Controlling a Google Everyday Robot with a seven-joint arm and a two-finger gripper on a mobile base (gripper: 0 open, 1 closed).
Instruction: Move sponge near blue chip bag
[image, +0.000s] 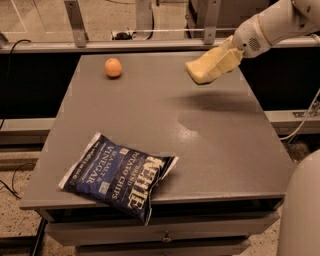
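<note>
The sponge will go down from my gripper just behind the blue chip bag's corner nearest my white base (177, 131).
The pale yellow sponge (204, 69) hangs in the air above the far right part of the grey table (210, 145), with its shadow on the tabletop below it. My gripper (224, 59) comes in from the upper right and is shut on the sponge's right end. The blue chip bag (119, 175), dark navy with white lettering, lies flat at the table's front left, its lower corner over the front edge. The sponge is far from the bag, across the table.
A round orange fruit (113, 67) sits at the table's far left. A metal rail with posts (135, 45) runs behind the table. My white base (302, 210) shows at the lower right, beside the table's right edge.
</note>
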